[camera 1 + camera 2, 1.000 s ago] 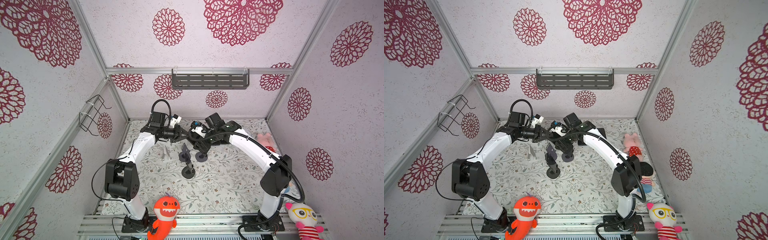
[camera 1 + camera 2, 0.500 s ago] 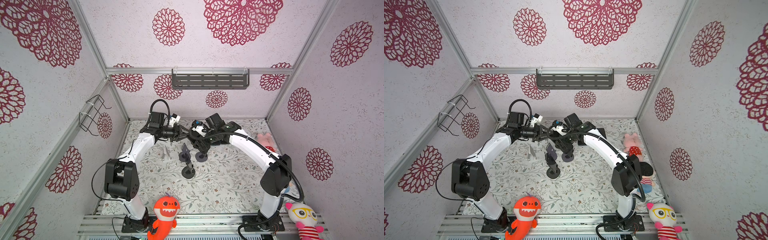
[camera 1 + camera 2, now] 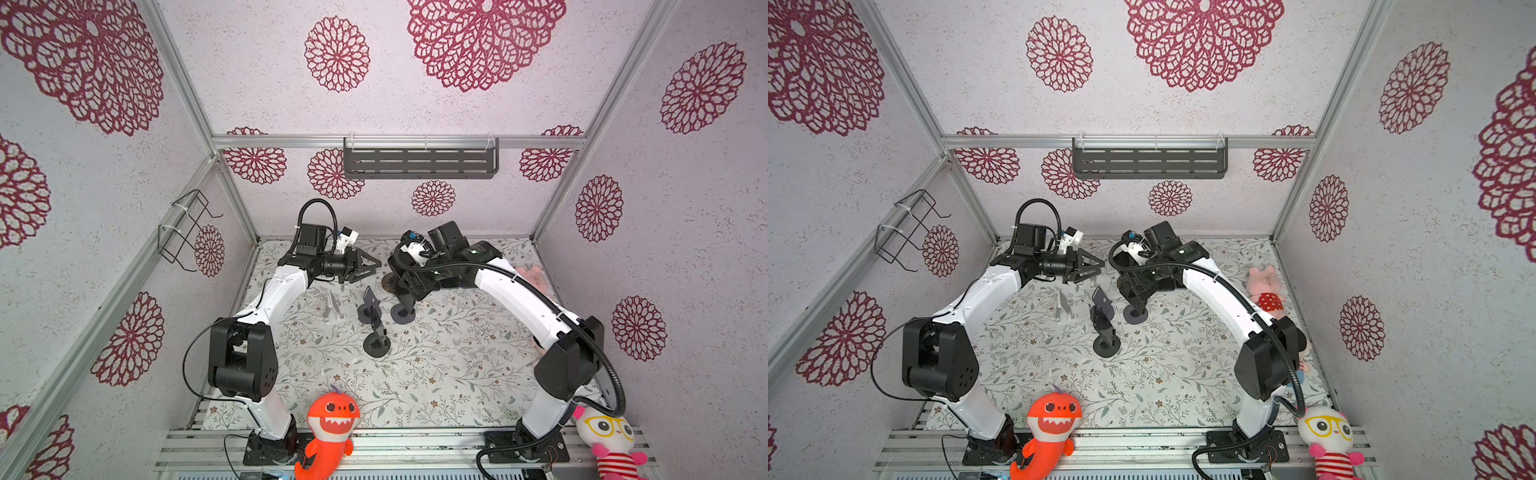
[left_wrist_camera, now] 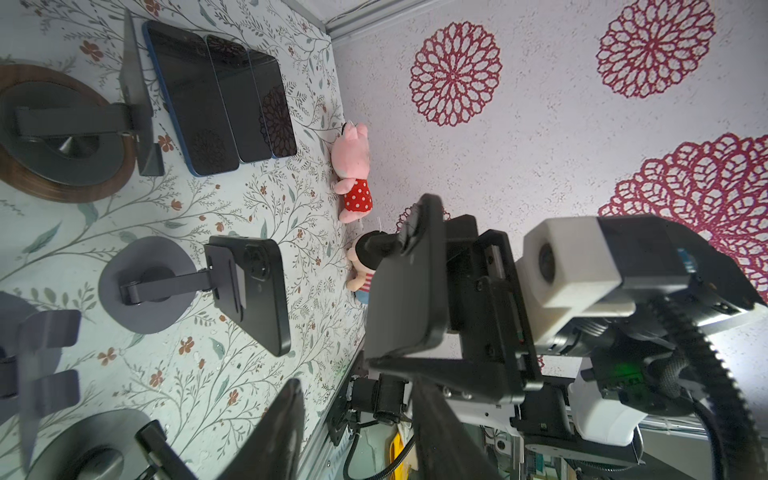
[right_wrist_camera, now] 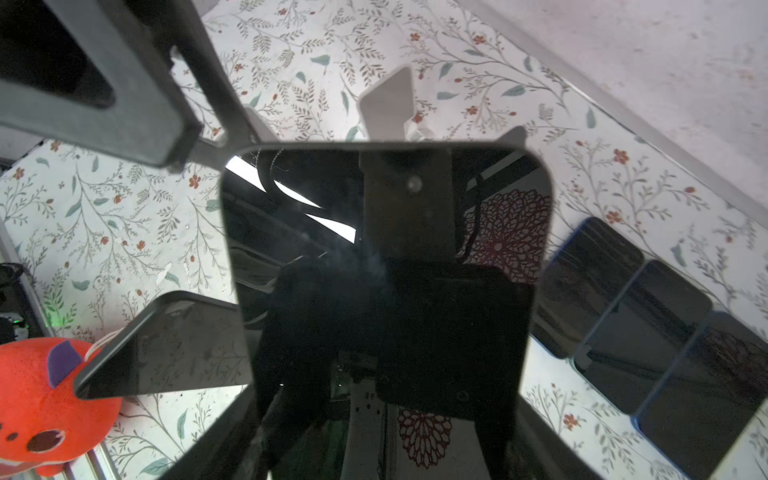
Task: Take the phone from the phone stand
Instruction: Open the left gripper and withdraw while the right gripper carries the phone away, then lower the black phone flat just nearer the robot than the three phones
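My right gripper is going to put the black phone down in front of the flat dark phone (image 3: 476, 306) nearest the pink toy.
My right gripper (image 3: 406, 291) is shut on a black phone (image 5: 386, 266), whose dark screen fills the right wrist view. The left wrist view shows that phone (image 4: 409, 282) lifted off the table, pinched between the right fingers. My left gripper (image 4: 357, 399) stands open with nothing between its fingers, level with the phone's far edge and just short of it (image 3: 372, 266). Below the held phone, another black phone (image 4: 257, 291) leans on a grey round-based phone stand (image 4: 145, 286). An empty stand on a wooden disc (image 4: 62, 133) stands further back.
Three dark phones (image 4: 220, 95) lie flat side by side near the back wall. A white stand (image 3: 334, 309) and two more black stands (image 3: 376, 345) crowd the table's middle. Plush toys sit at the right wall (image 3: 1264, 291) and along the front rail (image 3: 330, 432).
The left gripper's jaws have gone from shut to open while it stayed almost in place. The right arm and its phone have moved slightly up and to the right.
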Robot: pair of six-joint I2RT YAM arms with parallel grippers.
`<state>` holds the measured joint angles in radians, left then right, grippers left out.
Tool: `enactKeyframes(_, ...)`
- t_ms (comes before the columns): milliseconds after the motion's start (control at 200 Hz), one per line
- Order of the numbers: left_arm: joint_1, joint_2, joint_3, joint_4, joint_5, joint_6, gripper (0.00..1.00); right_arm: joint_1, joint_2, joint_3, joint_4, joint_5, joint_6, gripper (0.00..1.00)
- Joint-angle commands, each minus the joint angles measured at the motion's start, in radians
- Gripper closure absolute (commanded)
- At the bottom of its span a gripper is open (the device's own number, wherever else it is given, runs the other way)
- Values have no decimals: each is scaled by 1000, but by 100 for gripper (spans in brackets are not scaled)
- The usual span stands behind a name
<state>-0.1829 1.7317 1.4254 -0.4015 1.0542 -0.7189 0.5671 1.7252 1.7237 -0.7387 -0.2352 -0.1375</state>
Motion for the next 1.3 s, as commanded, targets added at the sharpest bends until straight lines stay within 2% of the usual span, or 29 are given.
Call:
enactKeyframes(0, 10, -35, -4, 8, -17, 15, 54, -50, -99, -3, 5, 42, 48, 48)
enactKeyframes(260, 10, -42, 10, -48, -67, 62, 53, -209, -189, -104, -18, 111, 127, 48)
enactKeyframes(360, 10, -46, 16, -71, -94, 78, 53, -244, -190, -132, -56, 187, 116, 48)
enactKeyframes(590, 11, -47, 21, -99, -147, 102, 53, -356, -187, -310, -1, 162, 134, 48)
enactKeyframes(911, 25, -61, 26, -141, -201, 129, 52, -453, -67, -464, 107, 131, 140, 45)
enactKeyframes(1296, 34, -62, 29, -142, -201, 127, 52, -477, 130, -446, 170, 105, 113, 37)
